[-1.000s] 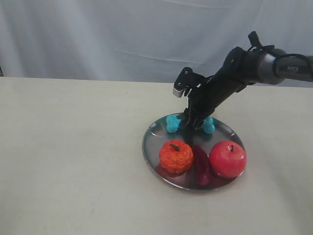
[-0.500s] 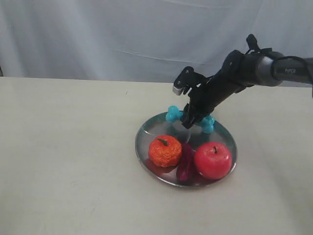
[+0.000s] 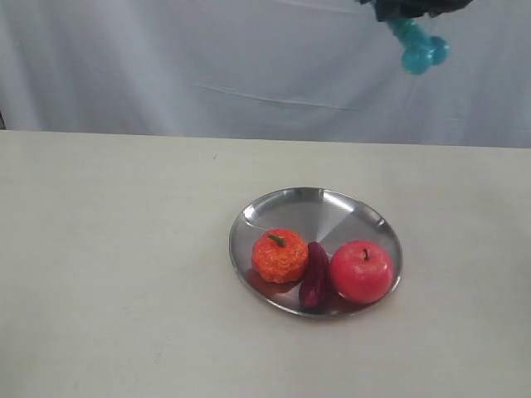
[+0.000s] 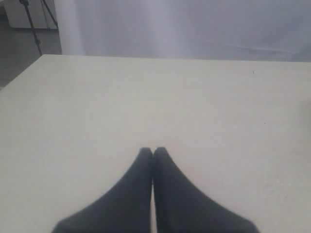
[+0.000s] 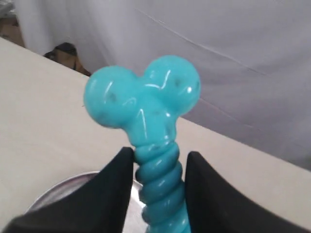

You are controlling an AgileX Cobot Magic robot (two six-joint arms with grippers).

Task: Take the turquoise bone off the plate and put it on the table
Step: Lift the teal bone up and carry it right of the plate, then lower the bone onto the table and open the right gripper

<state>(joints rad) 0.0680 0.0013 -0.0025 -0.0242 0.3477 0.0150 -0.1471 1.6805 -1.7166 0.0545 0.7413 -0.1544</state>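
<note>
I will place the turquoise bone, now hanging high above the table, with my right gripper on the table [image 3: 440, 253] beside the plate's rim, near the red apple.
The turquoise bone [image 3: 417, 46] hangs high above the table at the top edge of the exterior view, far above the plate [image 3: 332, 211]. My right gripper [image 5: 158, 158] is shut on its ribbed shaft, and one knobbed end [image 5: 142, 96] sticks out past the fingertips. Only a dark bit of that gripper [image 3: 402, 8] shows in the exterior view. The silver plate's rim [image 5: 56, 191] appears below the bone in the right wrist view. My left gripper [image 4: 153, 151] is shut on nothing, low over the cream table [image 4: 146, 97], and out of the exterior view.
On the plate lie an orange fruit [image 3: 280, 255], a dark purple piece [image 3: 314, 274] and a red apple [image 3: 361, 271]. A grey-white curtain [image 3: 207, 58] hangs behind the table [image 3: 108, 274].
My right gripper has lifted the bone off the plate and carried it up and to the right, to the top of the view. Earlier the plate slid slightly left.
</note>
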